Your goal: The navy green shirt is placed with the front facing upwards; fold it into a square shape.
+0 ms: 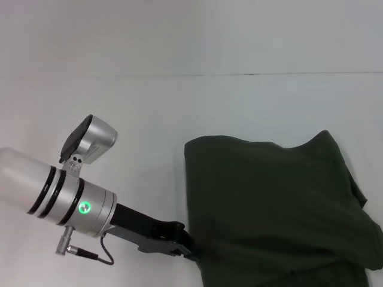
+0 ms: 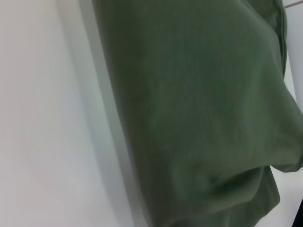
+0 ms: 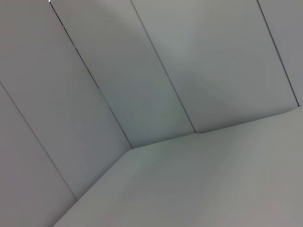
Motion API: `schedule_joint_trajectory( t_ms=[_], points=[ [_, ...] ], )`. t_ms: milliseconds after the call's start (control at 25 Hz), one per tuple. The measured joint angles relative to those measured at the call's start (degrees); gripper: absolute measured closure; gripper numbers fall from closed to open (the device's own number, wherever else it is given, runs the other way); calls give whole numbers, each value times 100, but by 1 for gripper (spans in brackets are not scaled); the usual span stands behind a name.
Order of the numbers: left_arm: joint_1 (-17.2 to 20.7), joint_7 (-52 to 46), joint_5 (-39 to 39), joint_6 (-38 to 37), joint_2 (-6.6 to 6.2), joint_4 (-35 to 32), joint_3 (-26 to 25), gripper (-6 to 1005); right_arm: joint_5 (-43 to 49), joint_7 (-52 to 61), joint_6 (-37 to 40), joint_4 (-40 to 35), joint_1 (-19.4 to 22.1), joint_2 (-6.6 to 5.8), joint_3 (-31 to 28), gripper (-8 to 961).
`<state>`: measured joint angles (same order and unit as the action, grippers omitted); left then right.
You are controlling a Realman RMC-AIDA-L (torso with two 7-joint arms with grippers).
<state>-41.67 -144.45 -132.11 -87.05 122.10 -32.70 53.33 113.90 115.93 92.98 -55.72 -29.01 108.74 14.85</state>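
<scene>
The shirt is off centre, my left gripper near its front corner; I will grip the folded edge nearer mid-length (image 1: 194, 210) and drag the shirt toward centre.
The navy green shirt (image 1: 275, 209) lies folded on the white table (image 1: 119, 101), right of centre and near the front edge, showing only plain dark green cloth with no lettering. Its right side is bunched and uneven. My left gripper (image 1: 187, 248) reaches in from the lower left and meets the shirt's left edge near its front corner. In the left wrist view the shirt (image 2: 199, 109) fills most of the picture, and its straight folded edge borders the white table (image 2: 42, 118). The right gripper is out of view.
White table surface stretches to the left of and behind the shirt. A thin seam (image 1: 251, 74) crosses the back of the table. The right wrist view holds only grey wall panels (image 3: 142, 56) and a bare surface (image 3: 213, 189).
</scene>
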Motion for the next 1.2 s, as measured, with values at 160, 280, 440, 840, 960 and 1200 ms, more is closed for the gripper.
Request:
schedule_joint_trajectory(
  t_ms=[160, 280, 440, 840, 960, 1200],
  points=[
    [6, -77, 1, 92, 20, -9, -5, 924, -4, -1, 35, 0, -6, 9, 0, 121],
    [12, -192, 4, 254, 33, -22, -11, 916, -6, -5, 36, 0, -3, 16, 0, 121],
    [73, -207, 43, 389, 38, -137, -216, 898, -13, -16, 38, 0, 23, 17, 0, 119],
    [41, -61, 55, 775, 138, -284, -255, 428, -66, -18, 132, 0, 39, 25, 0, 119],
    [39, 30, 47, 918, 175, -289, -248, 357, -71, -18, 137, 0, 38, 24, -1, 120],
    [53, 48, 8, 985, 127, -329, -230, 224, -71, -18, 178, 0, 23, 23, 0, 120]
  ],
)
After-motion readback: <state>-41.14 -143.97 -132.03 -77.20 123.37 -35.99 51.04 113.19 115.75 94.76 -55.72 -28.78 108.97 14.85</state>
